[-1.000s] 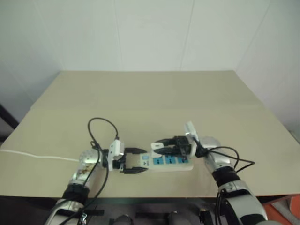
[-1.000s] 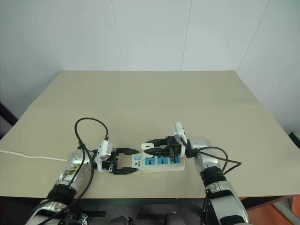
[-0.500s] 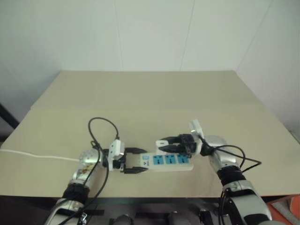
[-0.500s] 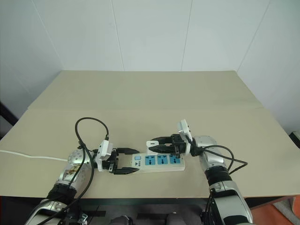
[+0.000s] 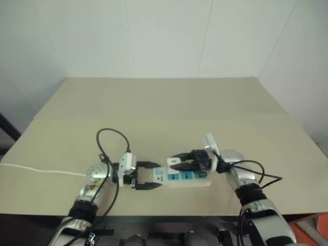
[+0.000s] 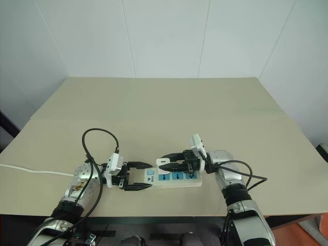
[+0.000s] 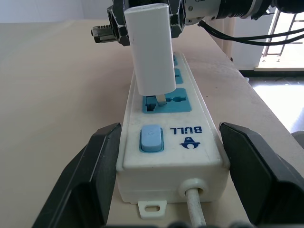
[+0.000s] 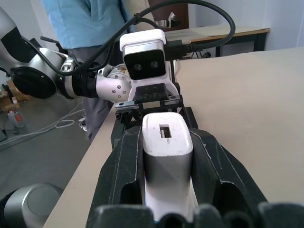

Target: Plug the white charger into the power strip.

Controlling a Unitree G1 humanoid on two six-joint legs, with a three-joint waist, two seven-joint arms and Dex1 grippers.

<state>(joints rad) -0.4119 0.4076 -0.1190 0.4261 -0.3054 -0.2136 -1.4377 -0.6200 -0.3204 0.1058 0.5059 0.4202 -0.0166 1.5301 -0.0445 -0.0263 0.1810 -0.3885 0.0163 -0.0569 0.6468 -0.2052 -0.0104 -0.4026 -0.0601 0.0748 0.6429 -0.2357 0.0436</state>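
I should let go of the white charger with my right gripper in the power strip's socket (image 5: pixel 172 172) nearest the blue switch.
The power strip (image 6: pixel 179 177) lies near the table's front edge, blue sockets up. My left gripper (image 6: pixel 136 177) is shut on its switch end, with one finger (image 7: pixel 102 166) against each long side. My right gripper (image 6: pixel 165 163) comes in from the other side and is shut on the white charger (image 7: pixel 148 47). The charger stands slightly tilted over the socket nearest the blue switch (image 7: pixel 150 137), and its prongs are still above the slots. In the right wrist view the charger (image 8: pixel 167 142) sits between the black fingers (image 8: pixel 121 166), facing the left arm's camera housing (image 8: pixel 142 54).
The strip's thin white cord (image 6: pixel 31 170) trails left across the beige table (image 6: pixel 164 113). Black cables loop above both wrists. The table's front edge lies just below the strip. A person in a blue top (image 8: pixel 90 19) stands beyond my left arm in the right wrist view.
The right gripper shifted the charger slightly forward and to the right, then brought it back over the socket by the switch. The left gripper and the strip stayed put.
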